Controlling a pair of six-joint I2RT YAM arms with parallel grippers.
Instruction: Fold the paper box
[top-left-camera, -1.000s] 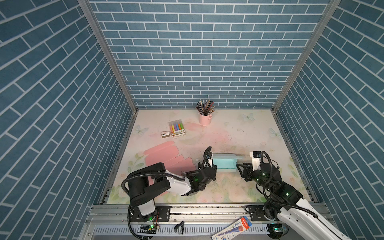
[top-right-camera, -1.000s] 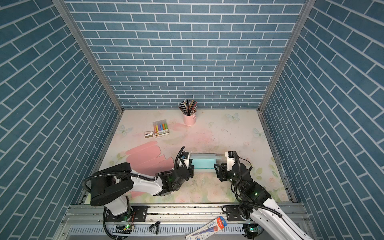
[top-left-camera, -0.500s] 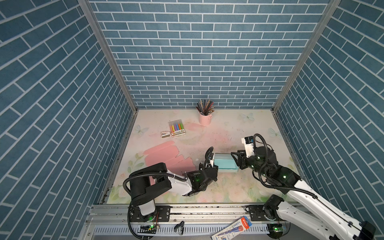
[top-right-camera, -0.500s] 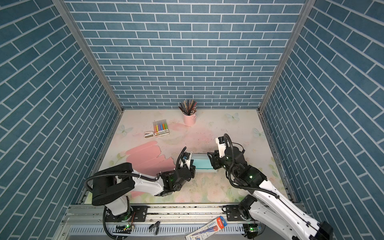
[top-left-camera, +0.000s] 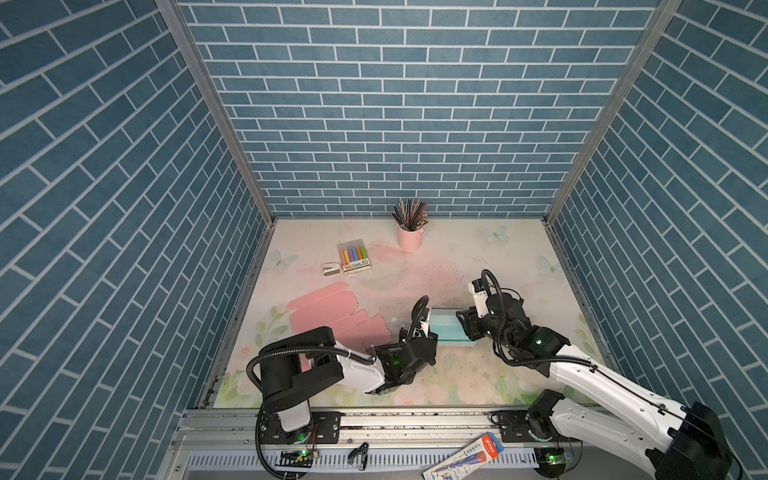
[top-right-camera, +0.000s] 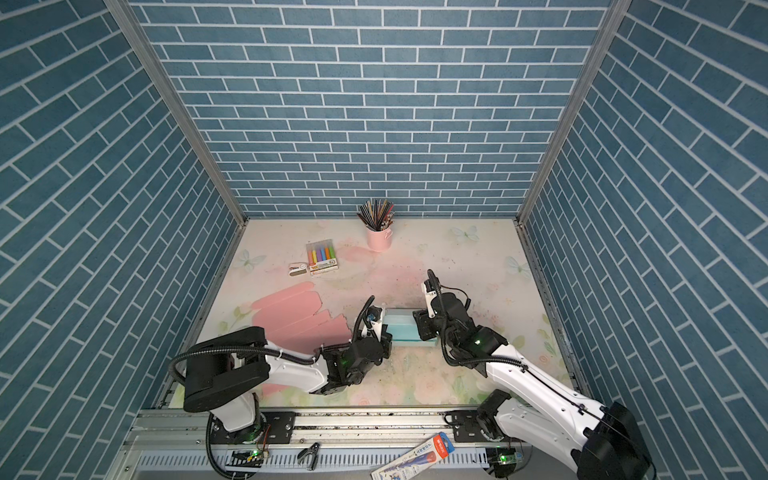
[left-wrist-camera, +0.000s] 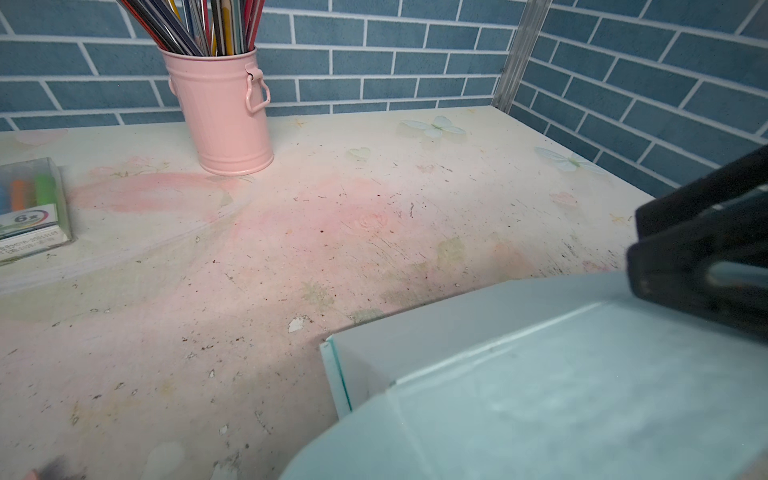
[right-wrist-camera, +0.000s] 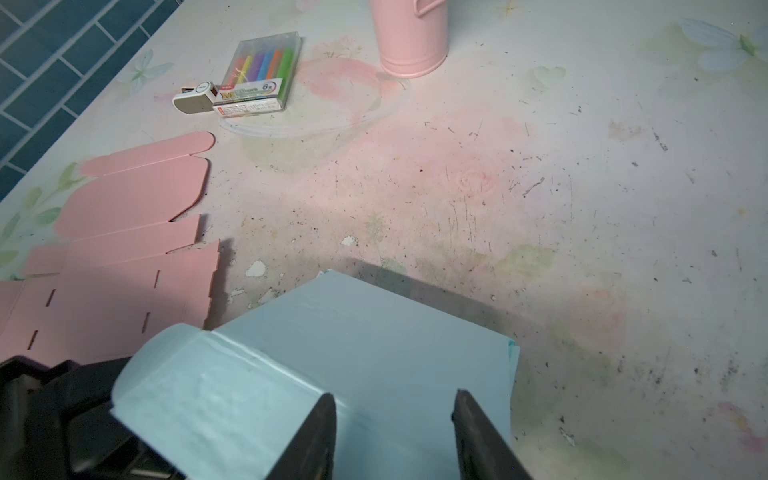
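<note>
The rounded flap covers my left gripper's fingers, so my left gripper should back out and take the teal paper box's side (left-wrist-camera: 339, 376) before the lid closes.
The teal paper box (top-left-camera: 446, 330) (top-right-camera: 399, 330) lies mid-table between both arms. My left gripper (top-left-camera: 424, 330) (top-right-camera: 379, 330) sits low at its left end. Its fingers are hidden in the left wrist view, where a rounded flap of the box (left-wrist-camera: 540, 395) covers the foreground, and no gap shows between them from above. My right gripper (top-left-camera: 467, 328) (top-right-camera: 423, 326) reaches over the right end. In the right wrist view its fingers (right-wrist-camera: 322, 436) stand apart over the box top (right-wrist-camera: 374, 340), to the right of the left gripper (right-wrist-camera: 395, 419), clamping nothing.
A flat pink cardboard blank (top-left-camera: 328, 316) lies left of the box, partly under the left arm. At the back stand a pink pencil cup (top-left-camera: 409, 239), a marker pack (top-left-camera: 354, 257) and a small white case (top-left-camera: 331, 269). Brick walls close three sides.
My right gripper has moved left from beside the box's right end to over it, its arm stretching further forward. The left arm and the box have stayed put.
</note>
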